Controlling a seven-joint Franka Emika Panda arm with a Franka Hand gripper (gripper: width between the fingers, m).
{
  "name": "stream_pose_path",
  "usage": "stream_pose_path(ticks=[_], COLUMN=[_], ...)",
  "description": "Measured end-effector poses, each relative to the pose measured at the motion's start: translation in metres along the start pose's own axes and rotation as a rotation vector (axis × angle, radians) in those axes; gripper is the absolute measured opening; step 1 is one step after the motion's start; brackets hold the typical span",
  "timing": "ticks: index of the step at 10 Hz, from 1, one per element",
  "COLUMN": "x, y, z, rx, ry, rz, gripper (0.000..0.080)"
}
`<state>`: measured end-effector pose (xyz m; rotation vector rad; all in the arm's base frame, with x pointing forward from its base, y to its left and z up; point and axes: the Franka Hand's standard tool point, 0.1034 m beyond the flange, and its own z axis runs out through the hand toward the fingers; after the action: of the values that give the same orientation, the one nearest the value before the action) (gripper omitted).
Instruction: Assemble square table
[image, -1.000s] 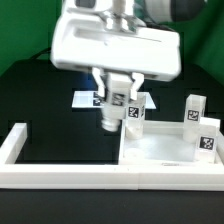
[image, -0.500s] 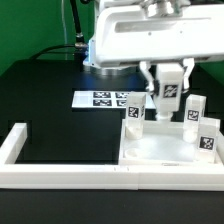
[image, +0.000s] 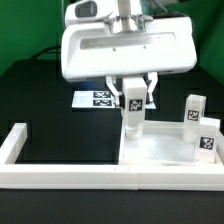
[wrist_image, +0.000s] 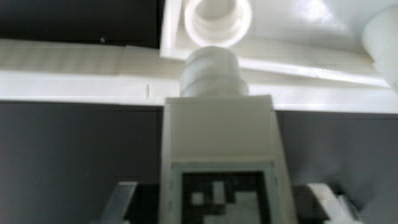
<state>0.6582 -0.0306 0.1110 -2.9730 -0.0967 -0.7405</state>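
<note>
The white leg, now held above the table top, will be let go by my gripper upright in the table top's empty corner (image: 142, 156) (wrist_image: 217, 22) next to the front white bar.
My gripper (image: 132, 97) is shut on a white leg block (image: 132, 112) with a black-white tag and holds it upright. The leg's lower end is above the front corner of the square table top (image: 160, 152) on the exterior view's left side. Two more tagged legs (image: 193, 110) (image: 207, 137) stand on the top at the exterior view's right. In the wrist view the held leg (wrist_image: 221, 150) fills the middle between my fingers (wrist_image: 134, 203). Its ribbed tip (wrist_image: 212, 68) points at a round corner socket (wrist_image: 217, 14) of the top (wrist_image: 329, 45).
The marker board (image: 98, 98) lies on the black table behind the gripper. A long white bar frame (image: 18, 146) runs along the front and the exterior view's left side. Dark table (image: 70, 135) lies inside it.
The gripper with the leg swung to the exterior view's right, then came back left. It now holds the leg over the table top's front corner, lower than half a second ago.
</note>
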Motion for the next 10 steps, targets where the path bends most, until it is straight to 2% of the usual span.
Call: stream_pose_path(ticks=[2, 4, 8, 10], x=[-0.009, -0.013, -0.014, -0.016], y=[0.002, 0.003, 0.004, -0.008], z=[0.014, 0.025, 0.029, 0.032], rx=[0.008, -0.028, -0.042, -0.034], ry=[0.013, 0.056, 0.074, 0.071], rz=[0.023, 0.031, 0.052, 0.073], gripper=[0.0271, 0.0271, 0.0271, 0.0271])
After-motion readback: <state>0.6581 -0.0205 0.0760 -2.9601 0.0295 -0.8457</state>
